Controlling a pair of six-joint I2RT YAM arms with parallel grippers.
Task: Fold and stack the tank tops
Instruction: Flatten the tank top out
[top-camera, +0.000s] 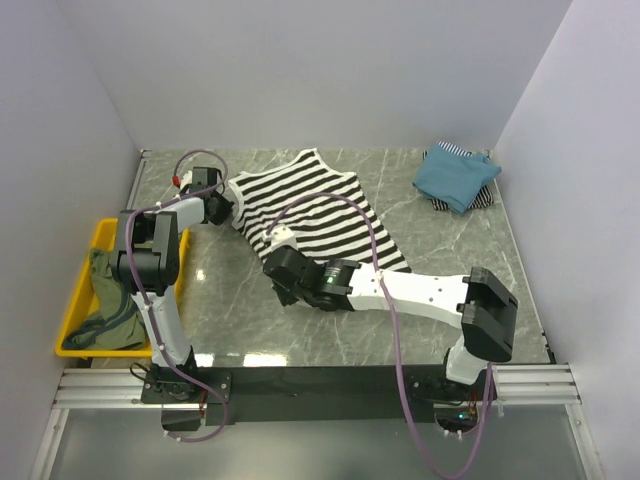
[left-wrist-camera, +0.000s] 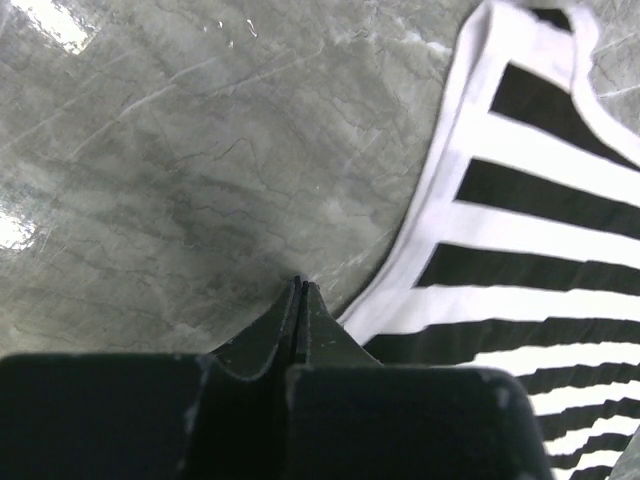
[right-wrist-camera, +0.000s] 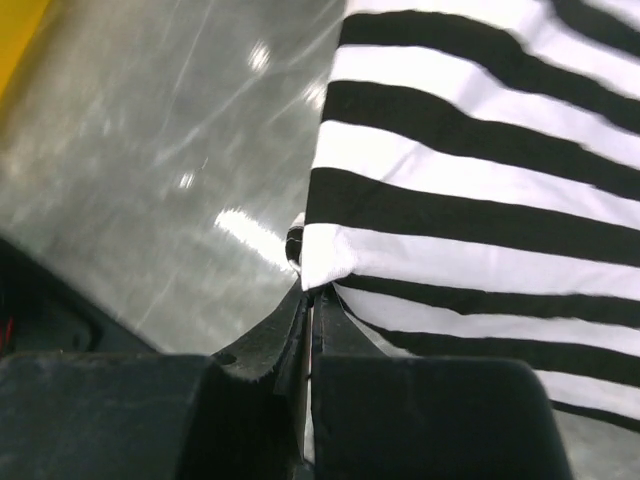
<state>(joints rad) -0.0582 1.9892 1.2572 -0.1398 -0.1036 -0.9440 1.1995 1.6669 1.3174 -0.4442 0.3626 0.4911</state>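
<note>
I need to open my left gripper, which is shut beside the striped top's white hem, and pinch the armhole's lower end (left-wrist-camera: 362, 321) before both grippers fold the top over.
The black-and-white striped tank top (top-camera: 320, 205) lies spread on the marble table. My left gripper (top-camera: 225, 207) sits at its far-left edge. In the left wrist view the gripper (left-wrist-camera: 300, 285) is shut, low over the table, with the top's white hem (left-wrist-camera: 440, 190) running beside its right finger and no cloth seen between the tips. My right gripper (top-camera: 275, 246) is at the top's near-left corner. In the right wrist view it (right-wrist-camera: 308, 290) is shut on that corner of the striped top (right-wrist-camera: 480, 180). The folded teal-blue top (top-camera: 455, 178) lies on the pinstriped one (top-camera: 450, 151) at the back right.
A yellow bin (top-camera: 75, 300) stands at the table's left edge with the olive-green top (top-camera: 110, 290) bunched inside. White walls close in the left, back and right sides. The right arm (top-camera: 420, 290) stretches across the near middle of the table.
</note>
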